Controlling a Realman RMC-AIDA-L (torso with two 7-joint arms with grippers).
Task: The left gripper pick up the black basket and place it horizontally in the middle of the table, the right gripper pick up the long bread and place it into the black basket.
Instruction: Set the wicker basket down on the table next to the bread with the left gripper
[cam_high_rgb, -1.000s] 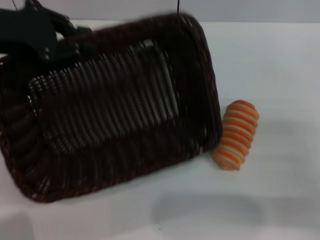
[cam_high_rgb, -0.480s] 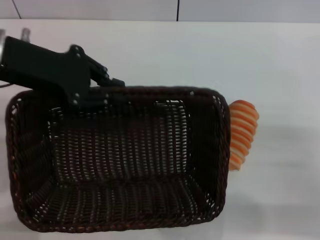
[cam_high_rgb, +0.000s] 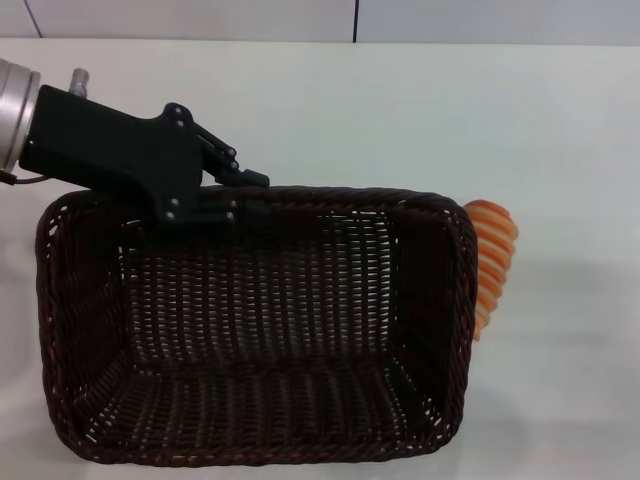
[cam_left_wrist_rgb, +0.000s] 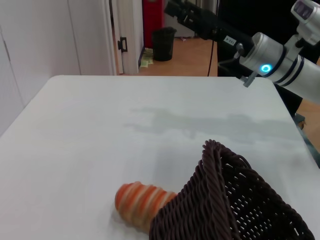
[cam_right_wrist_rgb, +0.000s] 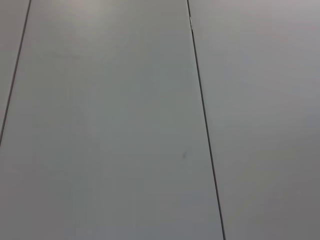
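The left gripper needs to release the black basket on the white table (cam_high_rgb: 277, 235) beside the long bread.
The black basket (cam_high_rgb: 260, 320) fills the left and middle of the head view, opening up but tipped toward the near side, its near rim low. My left gripper (cam_high_rgb: 235, 195) is shut on its far rim. The long bread (cam_high_rgb: 492, 250) lies on the white table (cam_high_rgb: 420, 110) against the basket's right wall, which half hides it. In the left wrist view a corner of the basket (cam_left_wrist_rgb: 235, 200) stands in front of the bread (cam_left_wrist_rgb: 137, 200). My right gripper (cam_left_wrist_rgb: 200, 20), on its silver wrist with a blue light, hangs beyond the table's far side, away from both. I cannot tell if the basket rests on the table.
Beyond the table edge the left wrist view shows a white door and a black bin (cam_left_wrist_rgb: 163, 42) on the floor. The right wrist view shows only grey panels with thin seams. Bare tabletop (cam_high_rgb: 560, 380) lies right of the bread.
The basket has swung from slanted to square in the head view and shifted right, covering more of the bread. My left gripper keeps its hold on the far rim. The bread has not moved.
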